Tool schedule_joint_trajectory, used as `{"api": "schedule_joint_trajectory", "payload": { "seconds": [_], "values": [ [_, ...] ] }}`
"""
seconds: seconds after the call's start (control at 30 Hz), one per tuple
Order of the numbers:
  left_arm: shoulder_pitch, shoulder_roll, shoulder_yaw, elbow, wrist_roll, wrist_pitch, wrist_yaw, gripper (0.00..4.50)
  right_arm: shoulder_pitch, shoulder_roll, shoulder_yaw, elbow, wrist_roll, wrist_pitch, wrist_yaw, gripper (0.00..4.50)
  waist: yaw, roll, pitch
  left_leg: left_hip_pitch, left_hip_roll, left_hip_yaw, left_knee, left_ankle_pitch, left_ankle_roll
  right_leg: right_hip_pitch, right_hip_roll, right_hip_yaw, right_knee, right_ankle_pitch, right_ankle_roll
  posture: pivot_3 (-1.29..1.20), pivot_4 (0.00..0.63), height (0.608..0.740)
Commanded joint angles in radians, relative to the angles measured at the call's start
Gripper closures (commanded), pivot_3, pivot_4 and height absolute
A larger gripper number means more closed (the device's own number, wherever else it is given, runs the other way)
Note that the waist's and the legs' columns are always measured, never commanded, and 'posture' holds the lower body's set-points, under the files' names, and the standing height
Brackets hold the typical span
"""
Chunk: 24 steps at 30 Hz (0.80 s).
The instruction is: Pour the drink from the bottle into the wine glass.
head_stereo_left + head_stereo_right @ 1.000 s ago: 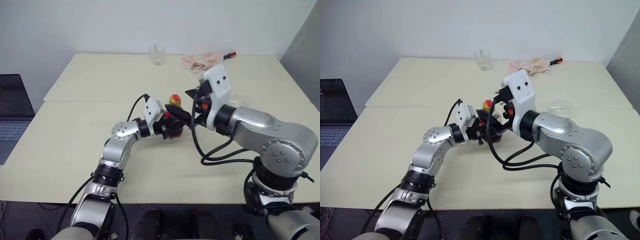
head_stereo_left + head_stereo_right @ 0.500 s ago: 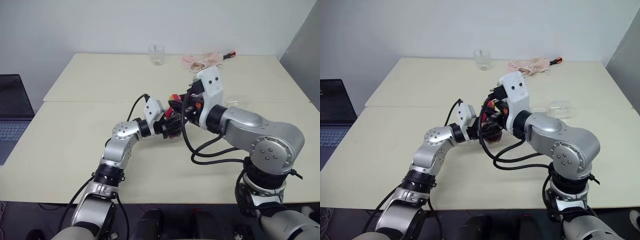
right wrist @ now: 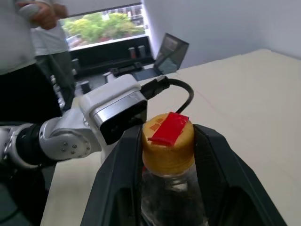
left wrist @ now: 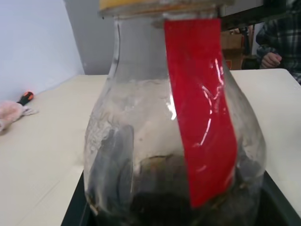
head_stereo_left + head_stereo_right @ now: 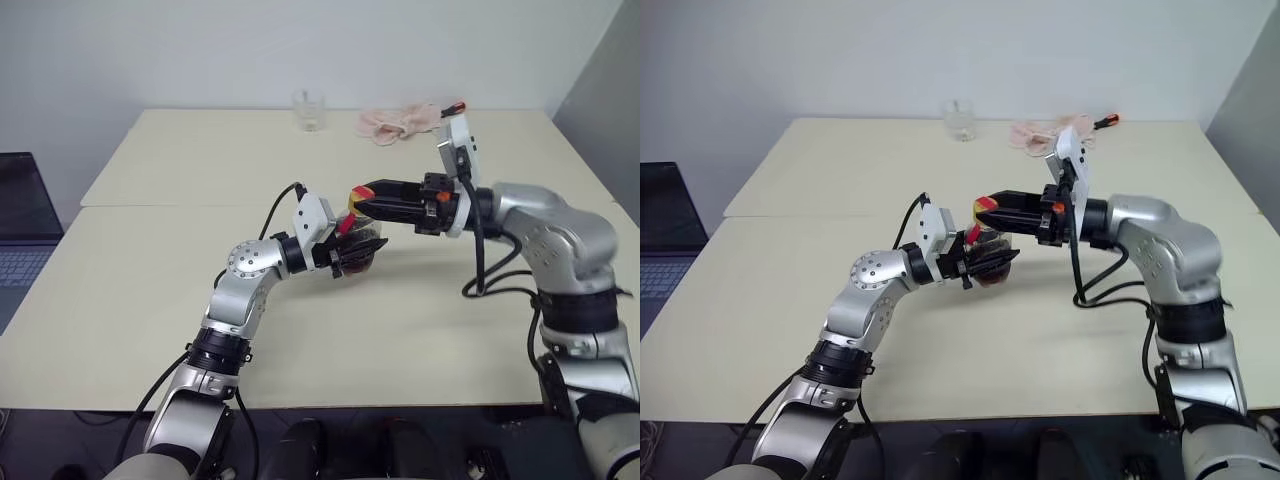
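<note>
My right gripper is swung far round the cap (image 5: 357, 197); next I open, swing back, and regrip to twist the yellow cap again.
The bottle (image 4: 141, 136) is a stubby clear one with a red label strip, held upright just above the table (image 5: 180, 300). The dark drink (image 4: 155, 197) fills its lower part. My left gripper (image 5: 354, 259) is shut around the bottle's rounded body from the left. From the right, my right gripper (image 3: 168, 143) reaches in level, its two black fingers (image 3: 216, 155) pressed on either side of the yellow cap (image 5: 353, 197). The wine glass is hidden.
A short clear tumbler (image 5: 309, 110) stands at the table's far edge. A pink cloth (image 5: 395, 122) and a red-handled screwdriver (image 5: 455, 108) lie to its right. A laptop (image 5: 20, 215) sits at the far left. A person (image 3: 33, 33) stands off to the side of the table.
My right arm has swung out to the right, turning its gripper level toward the left. Its fingers, open a second ago, have closed on the yellow cap. The left gripper still holds the bottle.
</note>
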Motion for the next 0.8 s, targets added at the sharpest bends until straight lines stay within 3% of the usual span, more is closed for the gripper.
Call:
{"api": "schedule_joint_trajectory", "payload": {
  "seconds": [0.03,0.23,0.53,0.63,0.8],
  "values": [
    [-0.003,0.004,0.015,-0.049,-0.019,0.025,0.015,2.6,-0.088,0.007,0.072,0.089,-0.029,-0.153,0.224,3.28,-0.003,0.0,0.0,0.0,0.0,0.0,-0.001,0.0,0.0,0.0,0.0,0.0,0.0,0.0,0.0,0.0,0.15,0.74],
    [0.03,0.03,0.029,-0.082,-0.018,0.042,0.022,2.6,-0.106,-0.015,0.062,0.089,-0.032,-0.147,0.264,3.28,0.005,0.0,0.0,0.0,0.0,-0.001,0.0,0.0,0.0,0.0,-0.001,0.001,-0.002,0.0,0.0,0.0,0.15,0.74],
    [0.017,0.023,0.026,-0.068,-0.017,0.041,0.023,2.6,-0.046,-0.042,-0.058,-0.166,0.082,0.025,0.11,0.05,0.026,0.0,0.0,-0.001,-0.001,-0.002,0.001,0.0,-0.001,0.0,-0.002,0.001,-0.001,0.0,0.0,0.0,0.15,0.74],
    [0.012,0.022,0.026,-0.057,-0.018,0.036,0.021,2.61,0.008,-0.063,-0.126,-0.322,0.096,0.127,-0.079,0.0,0.027,0.0,0.0,-0.001,-0.001,-0.002,0.002,0.0,-0.001,0.0,-0.002,0.0,-0.001,0.0,0.0,0.0,0.15,0.74],
    [0.008,0.02,0.026,-0.032,-0.012,0.021,0.026,2.61,0.036,-0.014,-0.113,-0.526,0.052,0.393,-0.464,0.0,0.026,0.0,0.0,-0.001,-0.001,-0.002,0.001,0.0,-0.001,-0.001,-0.002,0.001,0.0,0.0,0.0,0.0,0.15,0.74]
  ]
}}
